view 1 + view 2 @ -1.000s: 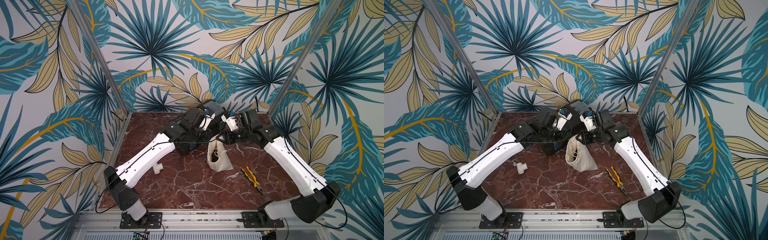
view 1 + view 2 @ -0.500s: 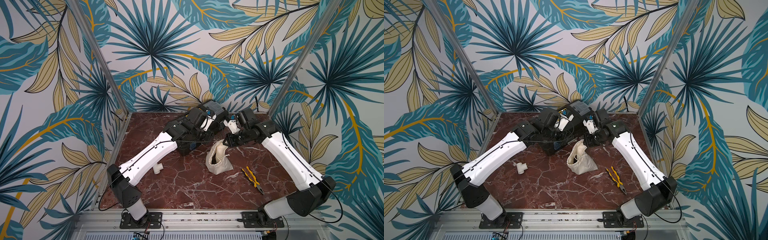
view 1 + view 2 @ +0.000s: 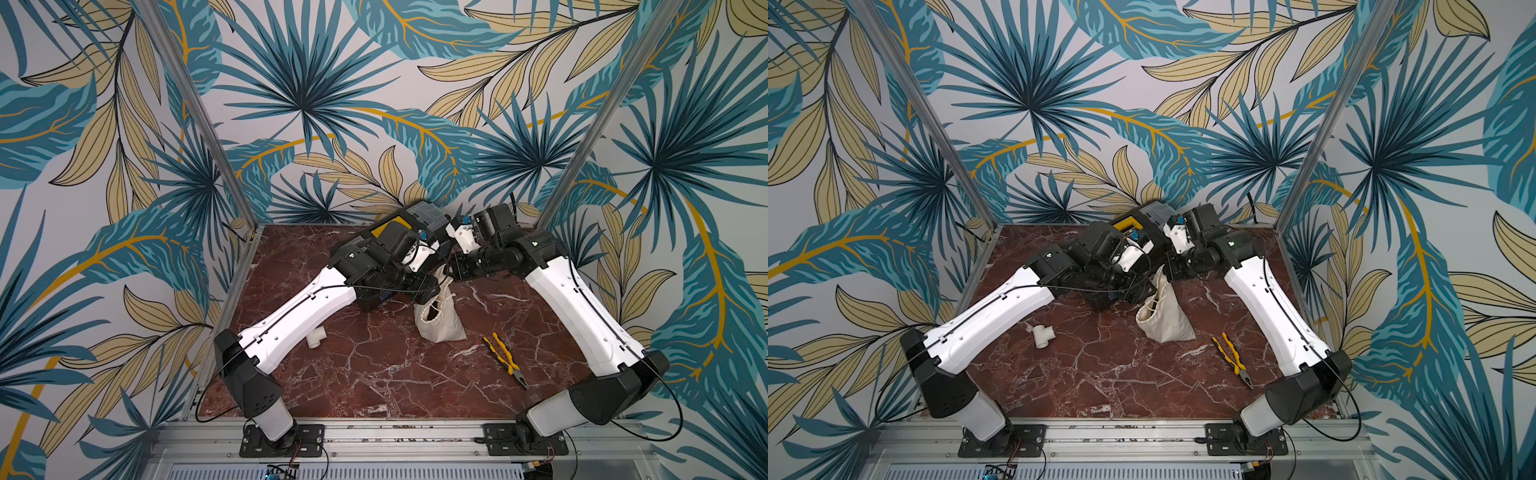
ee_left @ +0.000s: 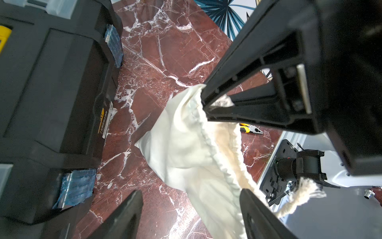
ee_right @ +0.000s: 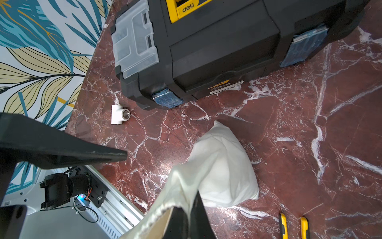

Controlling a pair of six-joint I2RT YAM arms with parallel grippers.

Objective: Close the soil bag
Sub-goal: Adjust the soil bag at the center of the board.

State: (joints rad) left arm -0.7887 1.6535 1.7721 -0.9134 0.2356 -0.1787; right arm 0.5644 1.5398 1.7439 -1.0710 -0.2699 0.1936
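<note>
The soil bag's opening sags folded below my right gripper, so first my left gripper needs to pinch the soil bag's toolbox-side hem (image 4: 223, 164) and stretch it wide.
The soil bag (image 3: 441, 326) (image 3: 1168, 322) is a cream cloth sack on the marble table, its gathered mouth gaping toward the left arm. My right gripper (image 5: 187, 217) is shut on the mouth's hem and holds that edge up; it also shows in a top view (image 3: 451, 274) and in the left wrist view (image 4: 206, 105). My left gripper (image 4: 190, 193) is open. Its fingers straddle the bag (image 4: 182, 149), and the hem runs beside one fingertip (image 4: 246, 192) without being pinched. A frayed white cord end (image 4: 306, 188) hangs loose past that finger.
A black toolbox (image 3: 419, 218) (image 5: 206, 41) with a yellow handle stands right behind the bag, under both wrists. A white pipe tee (image 3: 316, 338) (image 5: 118, 114) lies at the left, and yellow-handled pliers (image 3: 505, 357) (image 3: 1233, 357) lie to the right of the bag.
My left gripper has opened and let go of the bag. My right gripper has shut on the hem. The bag has been pulled up taller, with its mouth still tilted toward the left.
</note>
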